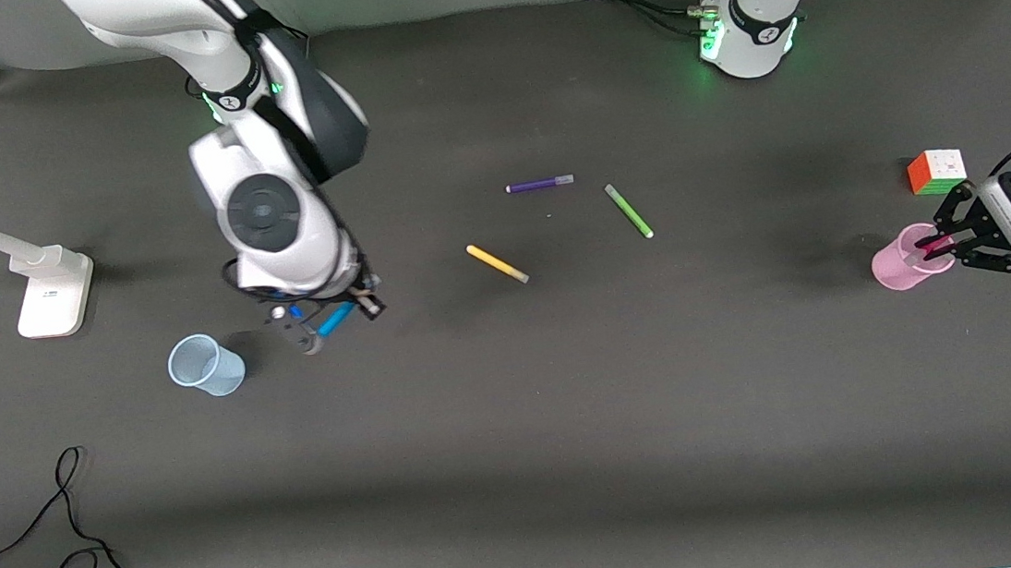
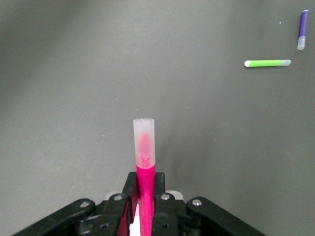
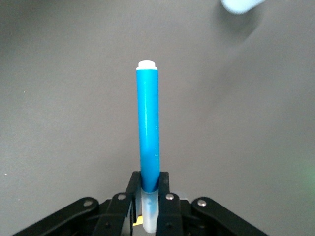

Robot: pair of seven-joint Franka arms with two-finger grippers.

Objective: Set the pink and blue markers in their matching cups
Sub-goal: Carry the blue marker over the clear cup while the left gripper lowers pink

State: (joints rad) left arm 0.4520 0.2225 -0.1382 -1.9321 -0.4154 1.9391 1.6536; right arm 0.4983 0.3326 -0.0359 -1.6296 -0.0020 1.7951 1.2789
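I need to have my left gripper release the pink marker inside the pink cup [image 1: 916,255], which is close to the colour cube.
My left gripper [image 1: 940,248] is shut on the pink marker [image 1: 934,249] and holds it over the mouth of the pink cup [image 1: 895,269] at the left arm's end of the table. In the left wrist view the gripper [image 2: 145,184] holds the pink marker [image 2: 146,189] by its body, pale cap pointing outward; the cup is out of that view. My right gripper [image 1: 334,317] is shut on the blue marker [image 1: 337,319] over the table beside the pale blue cup [image 1: 205,365]. In the right wrist view the gripper [image 3: 149,184] holds the blue marker [image 3: 148,132] at its cap end; the blue cup [image 3: 240,5] shows at the edge.
A yellow pen [image 1: 496,263], a green pen [image 1: 628,210] and a purple pen [image 1: 539,184] lie mid-table. A colour cube [image 1: 936,171] sits beside the pink cup. A white stand [image 1: 52,291] and loose cables [image 1: 76,548] are at the right arm's end.
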